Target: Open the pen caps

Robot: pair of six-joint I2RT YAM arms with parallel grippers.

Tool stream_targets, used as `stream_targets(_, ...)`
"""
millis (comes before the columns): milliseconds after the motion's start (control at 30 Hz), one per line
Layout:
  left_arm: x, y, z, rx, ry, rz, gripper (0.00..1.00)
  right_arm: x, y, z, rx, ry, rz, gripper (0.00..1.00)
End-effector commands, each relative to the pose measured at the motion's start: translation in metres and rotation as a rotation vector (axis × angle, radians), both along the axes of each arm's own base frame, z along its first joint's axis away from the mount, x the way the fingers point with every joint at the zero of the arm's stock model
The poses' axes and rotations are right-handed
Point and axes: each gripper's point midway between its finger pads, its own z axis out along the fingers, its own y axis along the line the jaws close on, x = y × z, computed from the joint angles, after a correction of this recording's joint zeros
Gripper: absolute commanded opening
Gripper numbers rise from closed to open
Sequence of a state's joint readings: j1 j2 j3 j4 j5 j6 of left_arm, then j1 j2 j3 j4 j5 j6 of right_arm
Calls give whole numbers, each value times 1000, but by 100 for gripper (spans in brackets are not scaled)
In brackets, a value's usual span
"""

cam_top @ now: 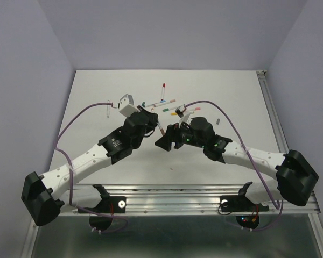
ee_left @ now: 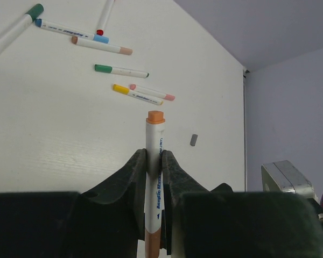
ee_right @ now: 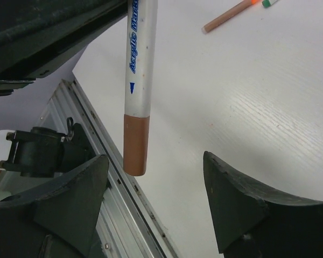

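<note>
The robot's left gripper will release the white pen body next to the lone pen (cam_top: 114, 110), on the side that points toward the others.
My left gripper (ee_left: 155, 159) is shut on a white pen barrel (ee_left: 154, 145) and holds it above the table. The pen has an orange end (ee_left: 156, 116) pointing away and a brown cap (ee_left: 152, 244) at the near end. In the right wrist view the brown cap (ee_right: 135, 145) hangs between the fingers of my open right gripper (ee_right: 156, 161), nearer the left finger (ee_right: 91, 177) and touching neither. In the top view the two grippers meet at mid-table, the left gripper (cam_top: 155, 127) just above the right gripper (cam_top: 164, 140).
Several capped pens lie on the far part of the table, among them a green-capped pen (ee_left: 121, 70) and a yellow-capped pen (ee_left: 137, 94). A small grey cap (ee_left: 193, 140) lies alone to the right. A red-tipped pen (cam_top: 163, 91) sits further back. The metal rail (ee_right: 113, 177) runs along the near edge.
</note>
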State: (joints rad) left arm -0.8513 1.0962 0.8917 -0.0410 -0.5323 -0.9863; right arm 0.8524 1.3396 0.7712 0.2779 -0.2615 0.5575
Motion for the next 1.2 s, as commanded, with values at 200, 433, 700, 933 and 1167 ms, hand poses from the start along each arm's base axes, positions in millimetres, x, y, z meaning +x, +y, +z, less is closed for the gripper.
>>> stream_targets(200, 6, -1, 18, -28, -50, 39, 0, 15, 15, 54, 104, -105, -30, 58)
stream_targets(433, 6, -1, 18, -22, -51, 44, 0, 17, 18, 54, 92, -78, -32, 50)
stream_targets(700, 8, 1, 22, -27, -61, 66, 0, 16, 22, 49, 61, -24, -22, 29)
stream_targets(933, 12, 8, 24, -26, -71, 115, 0, 8, 20, 45, 44, 13, 0, 1)
stream_targets(1167, 19, 10, 23, -24, -96, 153, 0, -2, 21, 45, 41, 13, 54, 1)
